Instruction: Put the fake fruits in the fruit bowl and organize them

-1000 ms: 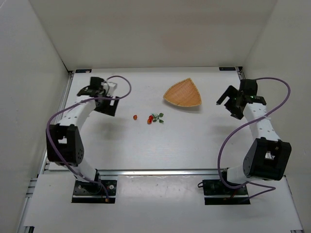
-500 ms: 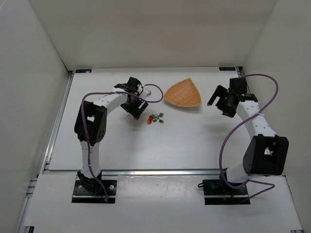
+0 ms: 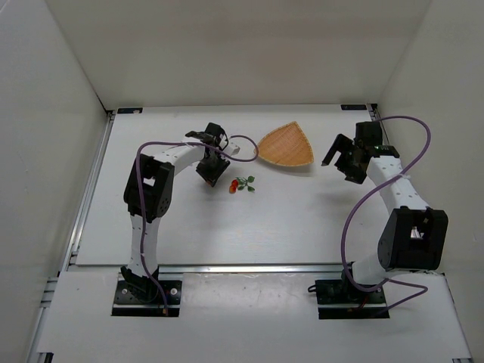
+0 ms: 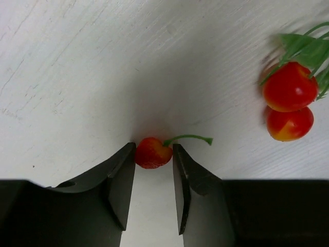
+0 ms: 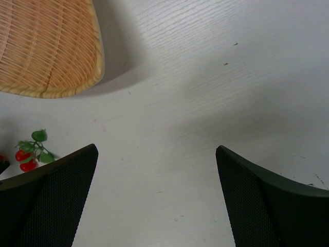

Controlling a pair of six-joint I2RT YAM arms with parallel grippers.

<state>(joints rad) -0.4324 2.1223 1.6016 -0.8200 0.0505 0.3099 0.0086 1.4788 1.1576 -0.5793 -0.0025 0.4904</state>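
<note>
I should let the loose fake fruit go from my left gripper near the middle of the woven tan fruit bowl [image 3: 286,144].
A loose fake fruit [image 4: 152,153], a small red-orange ball with a green stem, rests on the white table between the tips of my left gripper [image 4: 154,149]. Both jaws press its sides, so the gripper is shut on it. From above, that gripper [image 3: 211,177] points down just left of the fruit cluster [image 3: 240,184]. The cluster [image 4: 289,100] shows two red balls with green leaves, lying apart from the fingers. The woven tan fruit bowl [image 3: 285,146] stands further back and to the right, with nothing in it. Right of the bowl my right gripper [image 3: 339,156] hovers open and holds nothing.
White walls enclose the table on three sides. The right wrist view shows the bowl's rim [image 5: 77,85] at upper left, the cluster [image 5: 32,153] at far left, and bare table between the wide-open fingers [image 5: 61,195].
My left arm swung in from the far left to the loose fruit and its jaws closed on it. The right gripper shifted slightly left toward the bowl.
</note>
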